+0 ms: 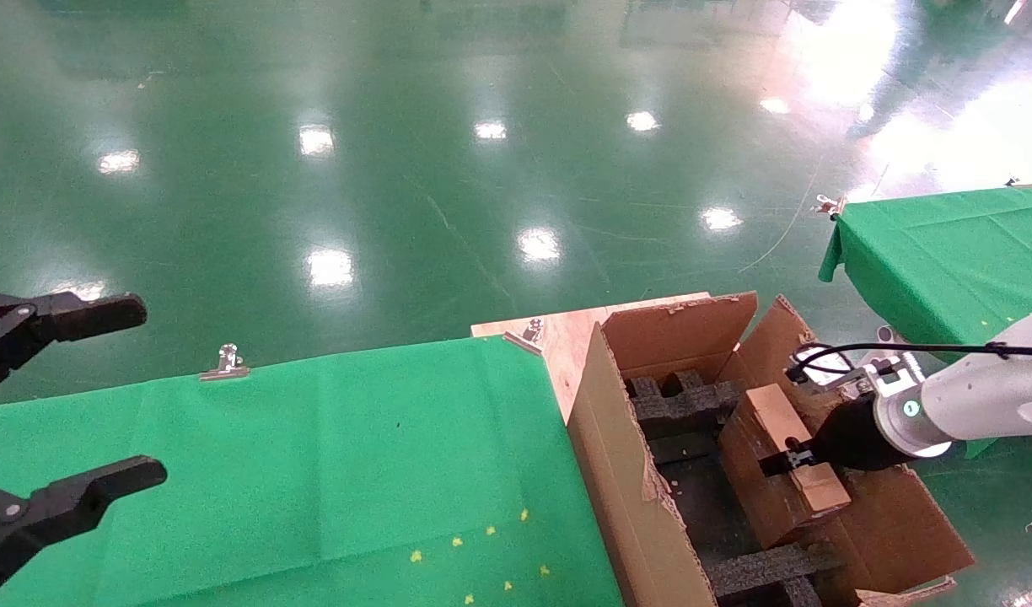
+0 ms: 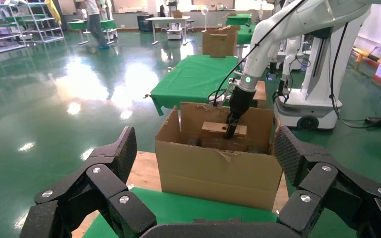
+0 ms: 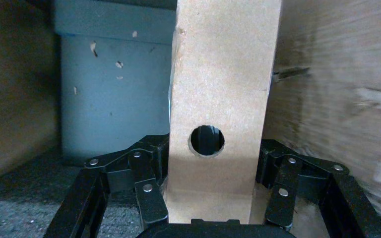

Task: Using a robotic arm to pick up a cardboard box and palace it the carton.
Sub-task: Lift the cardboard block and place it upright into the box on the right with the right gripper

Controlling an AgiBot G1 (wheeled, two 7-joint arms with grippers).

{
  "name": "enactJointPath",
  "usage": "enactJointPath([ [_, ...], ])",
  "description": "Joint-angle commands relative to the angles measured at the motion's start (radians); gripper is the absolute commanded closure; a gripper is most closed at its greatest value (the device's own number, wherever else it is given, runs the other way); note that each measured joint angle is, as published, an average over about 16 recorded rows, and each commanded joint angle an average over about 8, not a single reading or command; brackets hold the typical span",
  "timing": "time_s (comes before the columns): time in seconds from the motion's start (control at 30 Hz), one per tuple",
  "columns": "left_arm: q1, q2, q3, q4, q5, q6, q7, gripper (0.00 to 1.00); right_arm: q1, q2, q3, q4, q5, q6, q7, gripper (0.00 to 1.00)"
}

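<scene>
My right gripper will release the cardboard box between the black foam inserts [image 1: 760, 484] [image 3: 214, 93], against the torn side of the carton.
The carton [image 1: 617, 455] stands on a wooden board right of my green table, flaps up, with black foam inserts [image 1: 685, 400] inside. My right gripper [image 1: 786, 459], on the white robotic arm [image 1: 980, 396], reaches into it and is shut on the small cardboard box [image 1: 777, 413]. In the right wrist view the fingers [image 3: 149, 173] press both sides of the box [image 3: 223, 74], just below its round hole. The left wrist view shows the carton [image 2: 218, 168], the box [image 2: 213, 130] and the right gripper [image 2: 231, 130] from farther off. My left gripper [image 1: 124, 394] is open and empty at the far left.
My green cloth table [image 1: 314, 472] fills the lower left, held by a metal clip [image 1: 225, 362]. The wooden board [image 1: 558, 337] shows at the carton's far side. A second green table [image 1: 946, 253] stands at the right. Shiny green floor lies beyond.
</scene>
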Motion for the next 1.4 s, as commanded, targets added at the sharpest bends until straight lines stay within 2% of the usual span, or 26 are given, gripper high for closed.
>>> enactJointPath([
  [0.03, 0.000, 0.000, 0.000, 0.000, 0.000, 0.000, 0.000, 0.00, -0.020, -0.018, 0.003, -0.027, 0.009, 0.001, -0.010, 1.00],
  [0.33, 0.000, 0.000, 0.000, 0.000, 0.000, 0.000, 0.000, 0.00, -0.095, -0.090, 0.026, -0.153, 0.050, -0.002, -0.077, 1.00],
  [0.37, 0.000, 0.000, 0.000, 0.000, 0.000, 0.000, 0.000, 0.00, -0.100, -0.095, 0.028, -0.163, 0.053, -0.003, -0.083, 0.96],
  [0.4, 0.000, 0.000, 0.000, 0.000, 0.000, 0.000, 0.000, 0.00, -0.105, -0.101, 0.030, -0.175, 0.056, -0.005, -0.091, 0.86],
  [0.6, 0.000, 0.000, 0.000, 0.000, 0.000, 0.000, 0.000, 0.00, -0.122, -0.121, 0.038, -0.213, 0.067, -0.017, -0.113, 0.11],
  [0.63, 0.000, 0.000, 0.000, 0.000, 0.000, 0.000, 0.000, 0.00, -0.124, -0.122, 0.039, -0.216, 0.068, -0.018, -0.115, 0.03],
  [0.67, 0.000, 0.000, 0.000, 0.000, 0.000, 0.000, 0.000, 0.00, -0.123, -0.122, 0.039, -0.216, 0.068, -0.019, -0.115, 0.00],
  [1.4, 0.000, 0.000, 0.000, 0.000, 0.000, 0.000, 0.000, 0.00, -0.091, -0.107, 0.033, -0.197, 0.057, -0.020, -0.105, 0.00],
])
